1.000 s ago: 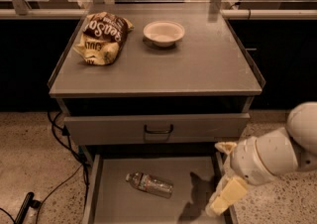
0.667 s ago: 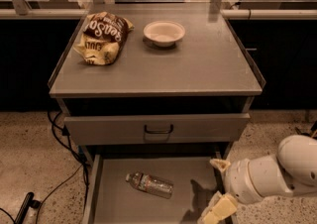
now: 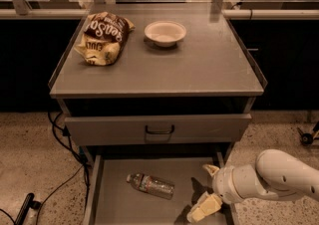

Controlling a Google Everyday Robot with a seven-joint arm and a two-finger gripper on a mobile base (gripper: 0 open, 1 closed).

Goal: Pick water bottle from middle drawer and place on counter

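Next, I move my gripper to the water bottle's bottom end (image 3: 162, 188), opposite its cap, and close it there.
The water bottle (image 3: 150, 185) lies on its side on the floor of the open middle drawer (image 3: 113, 203), cap toward the left. My gripper (image 3: 206, 189) hangs over the drawer's right part, to the right of the bottle and apart from it. Its two cream fingers (image 3: 203, 209) are spread open with nothing between them. The white arm reaches in from the right. The grey counter (image 3: 199, 64) is above the drawers.
A brown and yellow chip bag (image 3: 102, 35) and a white bowl (image 3: 165, 32) sit at the back of the counter. A closed drawer front with a dark handle (image 3: 159, 129) overhangs the open drawer. Cables (image 3: 60, 134) trail on the floor at the left.
My arm and gripper have moved left and down, from beside the drawer's right wall to over its right part, closer to the bottle. The bottle has not moved.
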